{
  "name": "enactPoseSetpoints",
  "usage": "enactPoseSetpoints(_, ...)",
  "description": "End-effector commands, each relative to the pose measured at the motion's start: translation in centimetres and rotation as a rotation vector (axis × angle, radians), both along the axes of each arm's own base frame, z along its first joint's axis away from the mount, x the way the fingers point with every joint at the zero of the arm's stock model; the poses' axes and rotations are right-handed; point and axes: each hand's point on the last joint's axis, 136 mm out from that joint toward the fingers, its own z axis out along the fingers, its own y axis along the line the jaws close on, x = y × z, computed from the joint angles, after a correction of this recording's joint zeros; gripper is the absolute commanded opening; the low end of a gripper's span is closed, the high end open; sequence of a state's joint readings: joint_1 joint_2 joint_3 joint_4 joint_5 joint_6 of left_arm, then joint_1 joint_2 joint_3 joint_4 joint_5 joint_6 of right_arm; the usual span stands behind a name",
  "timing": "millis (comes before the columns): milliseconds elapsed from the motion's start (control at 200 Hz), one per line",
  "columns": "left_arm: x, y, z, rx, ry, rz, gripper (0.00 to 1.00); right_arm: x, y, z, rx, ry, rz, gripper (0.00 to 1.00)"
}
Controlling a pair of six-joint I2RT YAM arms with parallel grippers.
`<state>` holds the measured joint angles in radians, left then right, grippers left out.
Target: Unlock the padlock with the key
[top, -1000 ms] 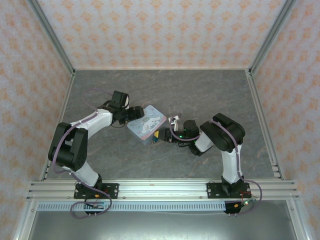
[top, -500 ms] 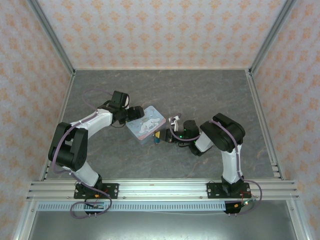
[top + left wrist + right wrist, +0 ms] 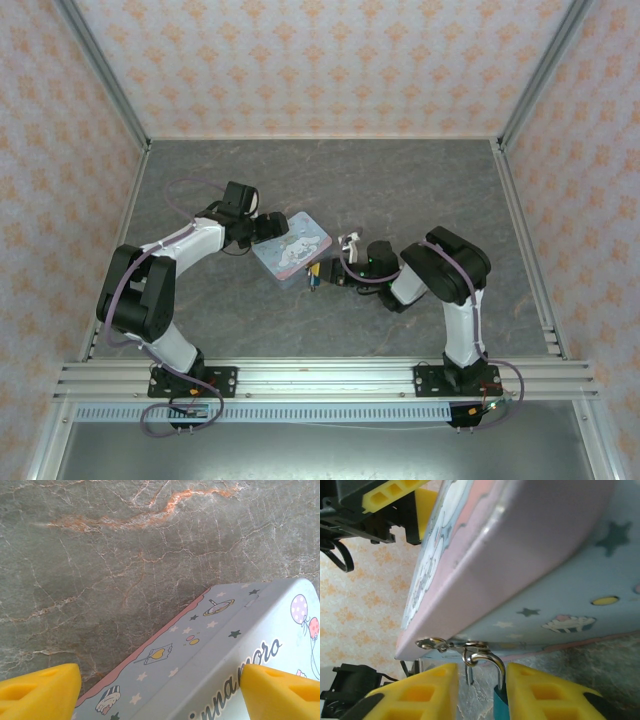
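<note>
My right gripper needs to close on its curved bar (image 3: 492, 659), as the padlock's open shackle is loose in it and hooked through the tin's hasp, and then unhook the padlock from the tin.
The pale blue cartoon tin (image 3: 293, 250) lies mid-table, and my left gripper (image 3: 266, 226) is at its far left corner. In the left wrist view the yellow fingers (image 3: 40, 692) are wide apart, one beside the tin (image 3: 210, 645) and one over its lid, so that gripper (image 3: 160, 695) is open. The teal padlock (image 3: 499, 700) hangs by its silver shackle (image 3: 487, 660) from the tin's hasp (image 3: 432, 644). My right gripper (image 3: 481, 690) is open around it. The padlock lies against the right finger, with a gap to the left one. Seen from above, the right gripper (image 3: 322, 272) is at the tin's near right corner. The key is hidden.
The grey marbled table (image 3: 400, 180) is bounded by patterned walls and an aluminium frame (image 3: 520, 230). The arm bases sit on a rail (image 3: 320, 375) at the near edge. The right arm's elbow (image 3: 450, 262) bends out to the right of the tin.
The right gripper has stayed in place, but its fingers have moved apart. The left arm and the tin have stayed where they were.
</note>
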<state>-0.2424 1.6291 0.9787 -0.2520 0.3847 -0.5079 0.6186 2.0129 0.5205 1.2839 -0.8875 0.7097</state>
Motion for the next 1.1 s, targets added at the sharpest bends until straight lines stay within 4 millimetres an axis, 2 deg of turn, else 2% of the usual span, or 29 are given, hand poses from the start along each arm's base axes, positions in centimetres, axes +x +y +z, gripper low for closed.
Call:
enactPoseSetpoints(0, -1.3, 0.8, -1.2, 0.044, 0.044, 0.013, 0.83, 0.2, -0.3, 1.3, 0.014, -0.060, -0.011, 0.40)
enactPoseSetpoints(105, -1.2, 0.7, -1.2, 0.040, 0.043, 0.014, 0.83, 0.2, -0.2, 1.1, 0.013, -0.053, -0.008, 0.45)
enactPoseSetpoints(425, -1.2, 0.6, -1.3, 0.035, 0.042, 0.016, 0.83, 0.1, 0.7, 0.3, 0.014, -0.023, 0.022, 0.43)
enactPoseSetpoints(671, -1.2, 0.7, -1.4, 0.034, 0.044, 0.017, 0.83, -0.2, 1.5, 0.8, 0.046, -0.026, 0.060, 0.43)
enactPoseSetpoints(1096, -1.2, 0.7, -1.2, 0.036, 0.041, 0.018, 0.83, -0.8, 1.3, 1.1, 0.052, -0.027, 0.071, 0.26)
